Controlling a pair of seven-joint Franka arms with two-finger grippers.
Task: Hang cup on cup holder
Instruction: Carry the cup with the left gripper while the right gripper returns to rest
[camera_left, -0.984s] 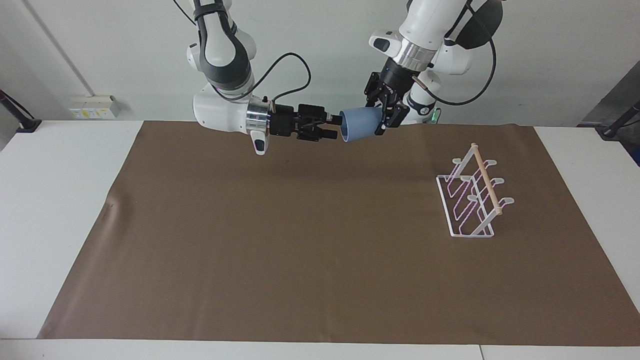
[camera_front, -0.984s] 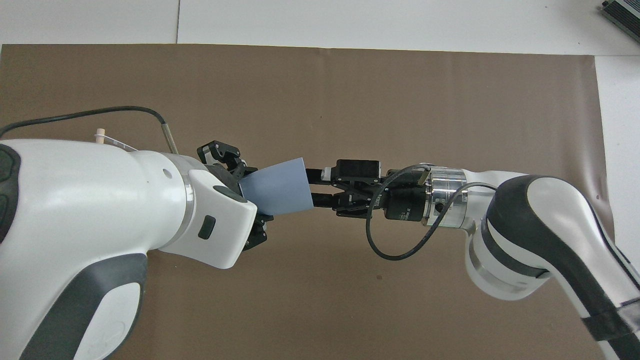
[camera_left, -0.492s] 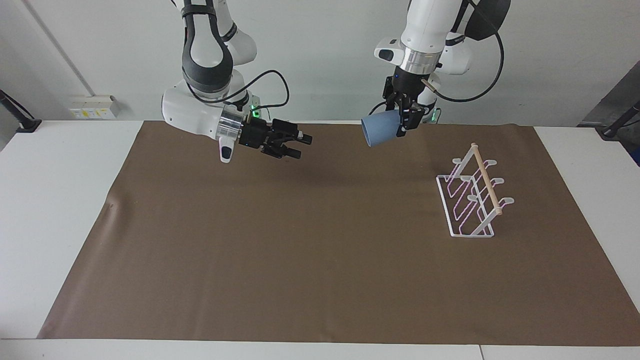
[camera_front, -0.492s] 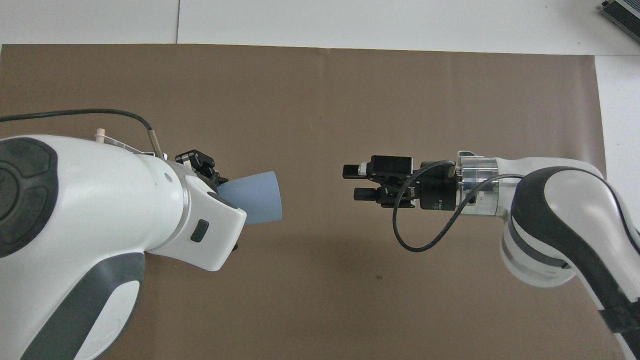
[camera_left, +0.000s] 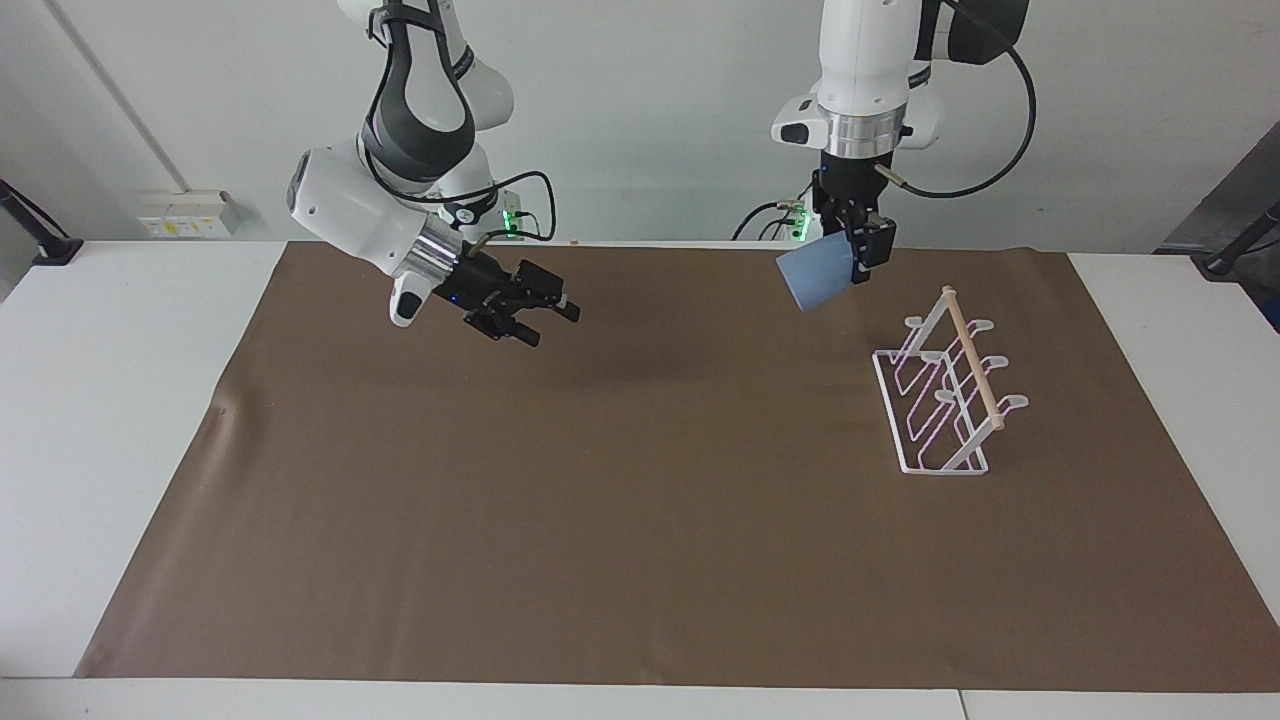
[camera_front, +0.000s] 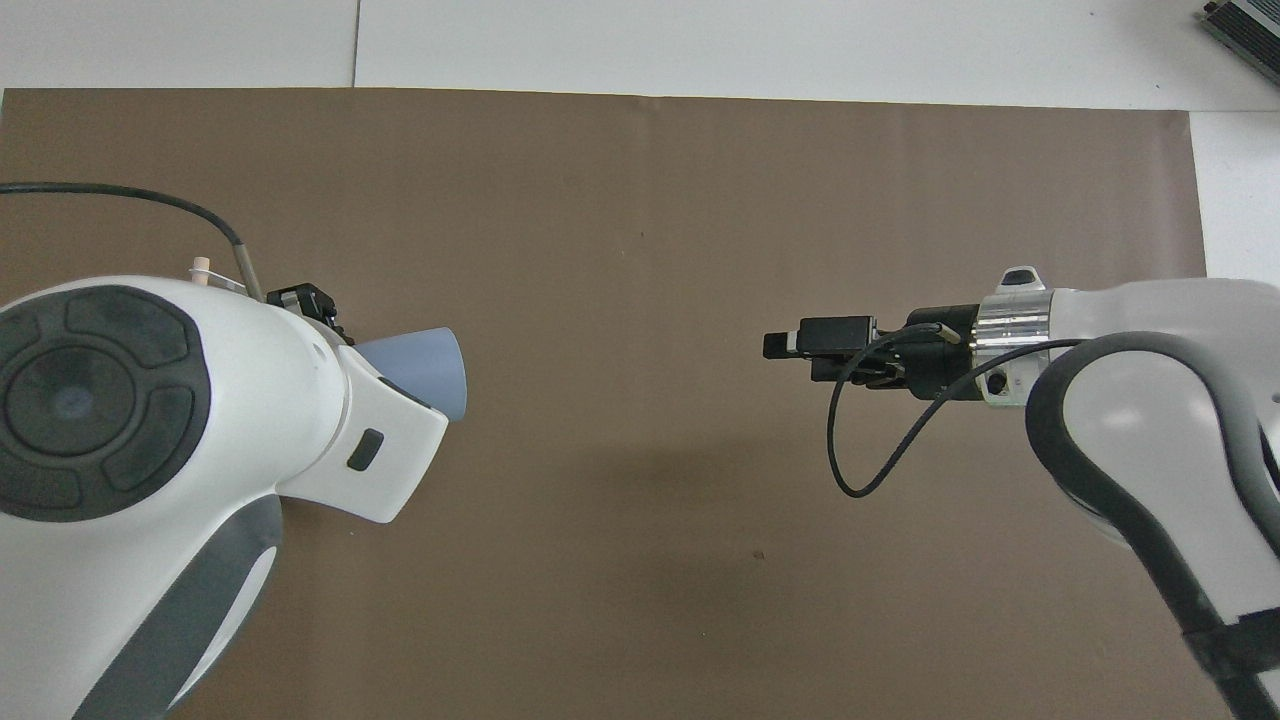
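My left gripper has the light blue cup, now tilted over the brown mat. It will let go of the cup on the white cup holder's side (camera_front: 312, 350) facing my right gripper.
The light blue cup (camera_left: 812, 278) hangs tilted in my left gripper (camera_left: 858, 262), which is shut on its narrow base, mouth pointing down and toward the right arm's end. It is in the air over the brown mat, beside the white wire cup holder (camera_left: 945, 400) with its wooden dowel. In the overhead view the cup (camera_front: 420, 368) sticks out from under the left arm, and only the cup holder's dowel tip (camera_front: 200, 270) and a bit of its white wire show. My right gripper (camera_left: 548, 322) is open and empty over the mat toward its own end; it also shows in the overhead view (camera_front: 785, 345).
A brown mat (camera_left: 640, 520) covers most of the white table (camera_left: 120, 400). The cup holder stands on the mat toward the left arm's end.
The right gripper drew back from the cup toward its own end, tilting down. The left arm carried the cup toward the cup holder.
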